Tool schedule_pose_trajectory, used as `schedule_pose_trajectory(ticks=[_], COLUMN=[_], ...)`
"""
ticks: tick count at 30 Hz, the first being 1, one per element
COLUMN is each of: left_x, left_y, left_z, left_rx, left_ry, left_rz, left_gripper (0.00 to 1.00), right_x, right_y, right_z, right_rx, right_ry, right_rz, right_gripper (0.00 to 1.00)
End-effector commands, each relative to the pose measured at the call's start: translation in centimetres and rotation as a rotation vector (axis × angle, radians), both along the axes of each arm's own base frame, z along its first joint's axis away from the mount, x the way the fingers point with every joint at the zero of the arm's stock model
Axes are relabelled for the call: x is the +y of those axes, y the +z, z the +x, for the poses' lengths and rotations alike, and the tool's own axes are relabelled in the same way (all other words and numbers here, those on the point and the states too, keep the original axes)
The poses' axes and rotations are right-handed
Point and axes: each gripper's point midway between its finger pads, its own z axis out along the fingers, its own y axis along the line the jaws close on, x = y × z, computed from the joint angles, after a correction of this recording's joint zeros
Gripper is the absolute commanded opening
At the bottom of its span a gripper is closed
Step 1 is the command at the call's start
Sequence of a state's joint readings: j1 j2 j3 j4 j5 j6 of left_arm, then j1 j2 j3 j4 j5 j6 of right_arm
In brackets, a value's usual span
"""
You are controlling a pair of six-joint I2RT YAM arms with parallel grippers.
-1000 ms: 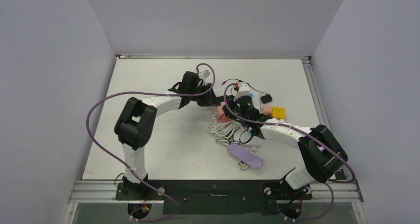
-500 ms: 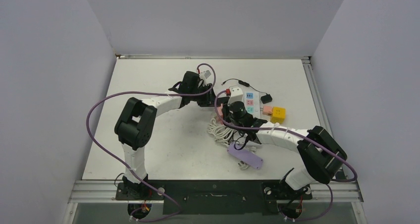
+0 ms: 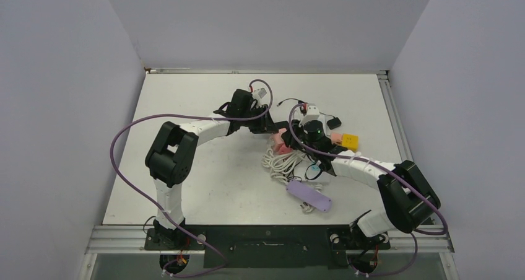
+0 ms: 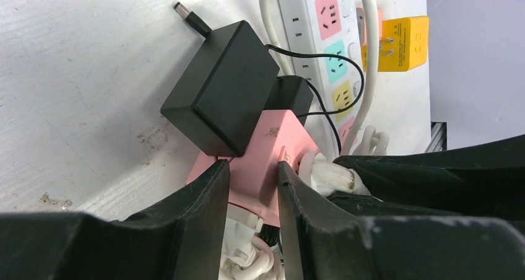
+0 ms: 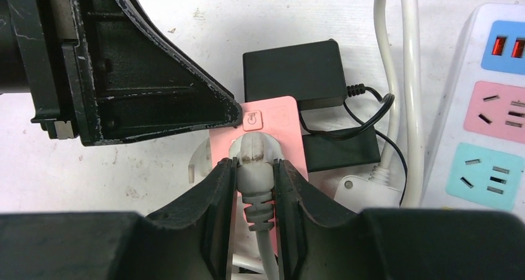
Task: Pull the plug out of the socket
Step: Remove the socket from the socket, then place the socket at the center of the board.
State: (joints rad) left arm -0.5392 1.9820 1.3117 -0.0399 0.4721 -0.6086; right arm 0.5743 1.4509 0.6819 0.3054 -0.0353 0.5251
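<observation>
The white plug, now against the pink socket's face, will be set down by my right gripper on the white power strip's pink outlet (image 3: 319,127) (image 5: 504,114) next to the power strip's blue panel.
A pink cube socket (image 4: 272,140) lies on the white table, with my left gripper (image 4: 252,168) shut on its sides. A white plug (image 5: 252,162) sits against the socket's (image 5: 275,122) face, just below its power button. My right gripper (image 5: 255,163) is shut on the plug's body, and the plug's ribbed cord runs back between the fingers. From above, the left gripper (image 3: 272,126) and right gripper (image 3: 292,142) meet at the socket (image 3: 282,141). A black adapter (image 4: 223,85) is plugged into another face of the cube.
A white power strip (image 4: 322,32) with coloured outlets lies just right of the socket, and a yellow cube adapter (image 4: 405,43) lies to its right. A coiled white cable (image 3: 282,162) and a purple power strip (image 3: 308,195) lie nearer the arm bases.
My right wrist dipped toward the near left, then swung back up and right, now covering the white strip. The left gripper and pink socket shifted slightly right. Both grips held.
</observation>
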Motion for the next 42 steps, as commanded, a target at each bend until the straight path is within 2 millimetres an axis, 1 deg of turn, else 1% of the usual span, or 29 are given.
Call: schedule_pose_trajectory(ticks=[1,5,7,9,17,20,22,24,25,29,32,34,36,39,40,42], left_x=[3.1,3.2,3.2,3.2,3.2,3.2,3.2,3.3,3.3,3.2,3.2,3.2,3.4,4.1,4.5,5.4], left_y=[-7.5,-7.7,-7.8,-7.8,-7.7,-7.3,-6.7,-5.8,-5.2,-1.5,0.9,2.6,4.2,6.2,6.7,8.3], left_z=[-3.3,-3.4,-3.4,-3.4,-3.4,-3.3,-3.0,-2.6,-2.3,-1.3,-1.0,-0.9,-0.9,-1.1,-1.1,-1.3], left_rx=[0.162,0.169,0.17,0.171,0.169,0.158,0.138,0.108,0.09,-0.008,-0.071,-0.105,-0.135,-0.17,-0.171,-0.181], left_ry=[0.006,0.006,0.006,0.007,0.005,0.005,0.008,0.008,0.008,0.004,0.002,0.0,0.001,0.012,0.021,0.044], left_rz=[0.225,0.231,0.233,0.234,0.234,0.23,0.229,0.226,0.221,0.187,0.158,0.133,0.114,0.096,0.09,0.063], left_gripper=[0.29,0.29,0.29,0.29,0.29,0.29,0.31,0.33,0.36,0.53,0.66,0.72,0.76,0.8,0.81,0.82], right_x=[1.9,2.9,3.1,2.8,2.0,1.2,0.1,-1.4,-2.5,-6.4,-8.9,-10.5,-12.0,-14.3,-15.3,-16.7], right_y=[6.8,7.7,8.2,8.5,9.3,10.0,10.5,11.6,12.1,14.7,15.5,15.2,14.3,12.1,11.2,9.3], right_z=[0.9,-0.2,-0.6,-0.6,-0.2,0.0,0.4,1.0,1.4,2.6,3.8,4.8,5.7,6.6,6.9,7.3], right_rx=[-0.203,-0.283,-0.31,-0.326,-0.325,-0.326,-0.328,-0.333,-0.333,-0.348,-0.334,-0.31,-0.279,-0.221,-0.199,-0.155], right_ry=[0.001,-0.008,-0.016,-0.034,-0.061,-0.09,-0.125,-0.163,-0.188,-0.267,-0.326,-0.358,-0.379,-0.417,-0.436,-0.46], right_rz=[0.093,-0.04,-0.08,-0.101,-0.073,-0.074,-0.094,-0.099,-0.101,-0.115,-0.175,-0.205,-0.216,-0.224,-0.225,-0.227], right_gripper=[0.05,0.05,0.05,0.05,0.05,0.05,0.05,0.05,0.05,0.05,0.05,0.05,0.05,0.05,0.05,0.05])
